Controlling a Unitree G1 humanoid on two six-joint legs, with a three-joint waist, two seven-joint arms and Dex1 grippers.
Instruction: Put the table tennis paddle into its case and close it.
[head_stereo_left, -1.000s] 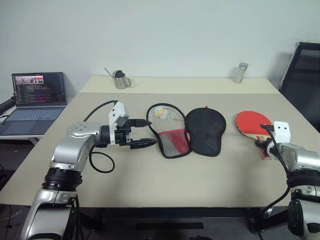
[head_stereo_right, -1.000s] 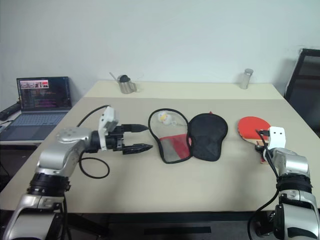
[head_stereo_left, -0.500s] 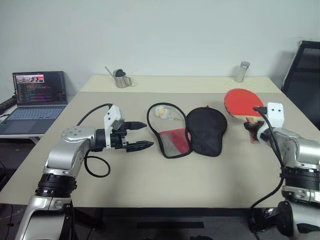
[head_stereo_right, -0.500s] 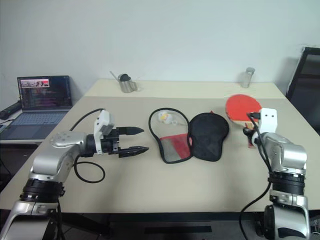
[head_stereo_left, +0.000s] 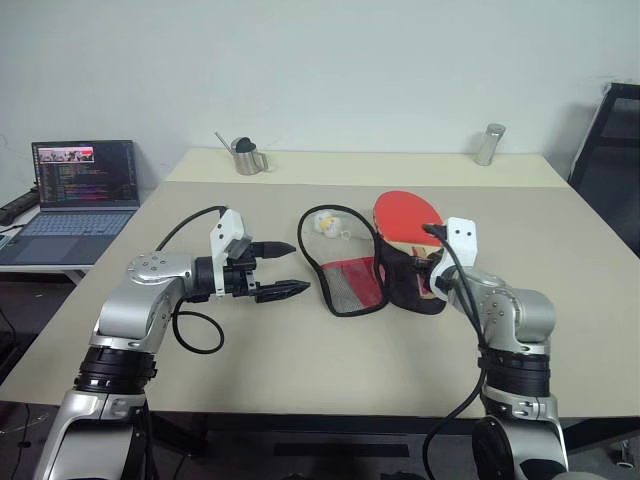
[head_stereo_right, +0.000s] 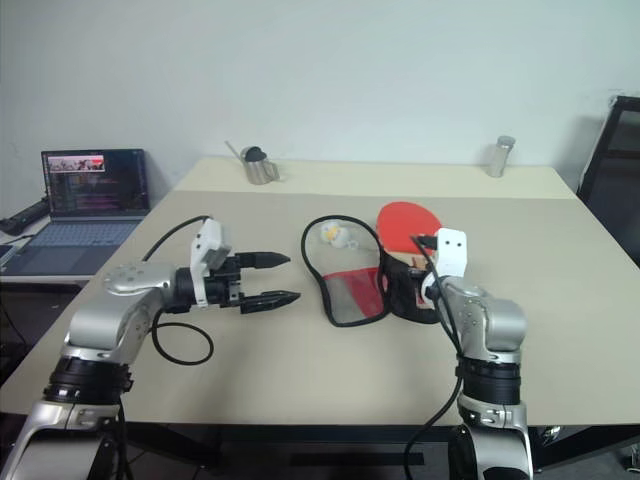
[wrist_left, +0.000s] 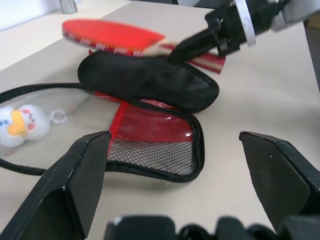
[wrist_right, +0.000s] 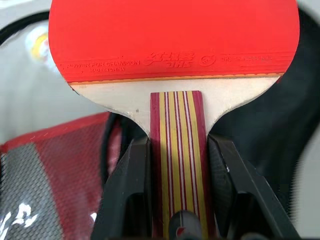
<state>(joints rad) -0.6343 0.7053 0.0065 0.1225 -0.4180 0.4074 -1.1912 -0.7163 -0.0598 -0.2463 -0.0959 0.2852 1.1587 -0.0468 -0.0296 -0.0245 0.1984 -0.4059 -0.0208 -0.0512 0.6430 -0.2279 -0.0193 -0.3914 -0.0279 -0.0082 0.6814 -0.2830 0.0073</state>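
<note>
Next, my right gripper lets go of the table tennis paddle inside the black half of the case (head_stereo_left: 416, 259) (wrist_right: 220, 131), beside the red mesh pocket.
The table tennis paddle (head_stereo_left: 408, 214), red blade with a striped wooden handle, hangs level just above the black half of the case (head_stereo_left: 412, 268). My right gripper (wrist_right: 176, 150) is shut on the handle, a finger (wrist_right: 131, 170) on each side. The case lies unzipped and spread flat at the table's middle, its red mesh pocket (head_stereo_left: 349, 281) beside the black half. My left gripper (head_stereo_left: 298, 267) is open and holds nothing. It hovers left of the case and points at the mesh pocket (wrist_left: 155, 142).
A small white plush keyring (head_stereo_left: 322, 223) lies inside the case's zip loop. A metal jug (head_stereo_left: 243, 157) and a shaker (head_stereo_left: 489, 144) stand at the table's far edge. A laptop (head_stereo_left: 85, 180) sits on a side table at left, a black chair (head_stereo_left: 612, 125) at right.
My right gripper has carried the paddle up off the table's right side and leftward, to over the case's black half. The left gripper has stayed open in place.
</note>
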